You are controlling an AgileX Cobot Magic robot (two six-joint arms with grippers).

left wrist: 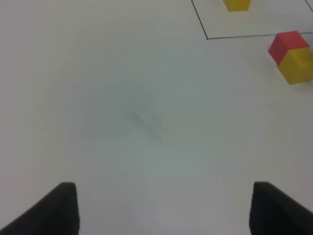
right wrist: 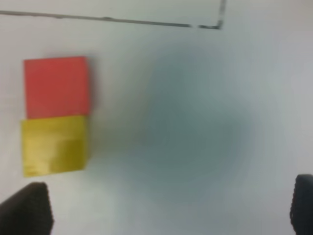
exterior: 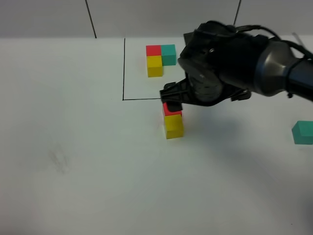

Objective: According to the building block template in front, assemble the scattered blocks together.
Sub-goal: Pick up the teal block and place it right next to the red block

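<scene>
My right gripper will close on the sides of the lone teal cube (exterior: pixel 303 131), because the teal piece of the template is still missing next to the red cube.
The building block template (exterior: pixel 159 58) is an L of red, teal and yellow cubes at the back, inside a thin black outline (exterior: pixel 123 68). In front of the outline a red cube (exterior: pixel 171 110) touches a yellow cube (exterior: pixel 174 126); both also appear in the right wrist view, red cube (right wrist: pixel 57 87) and yellow cube (right wrist: pixel 54 144). A teal cube (exterior: pixel 302 132) lies alone at the far right. My right arm (exterior: pixel 220 63) hangs over the red cube and hides part of it. My right gripper (right wrist: pixel 166 210) is open and holds nothing. My left gripper (left wrist: pixel 166 210) is open over bare table.
The left wrist view has the red and yellow pair (left wrist: pixel 292 56) far off to one side, beyond a corner of the outline (left wrist: pixel 208 37). The white table (exterior: pixel 73 147) meets a wall at the back. A faint smudge (exterior: pixel 59 159) marks the left side.
</scene>
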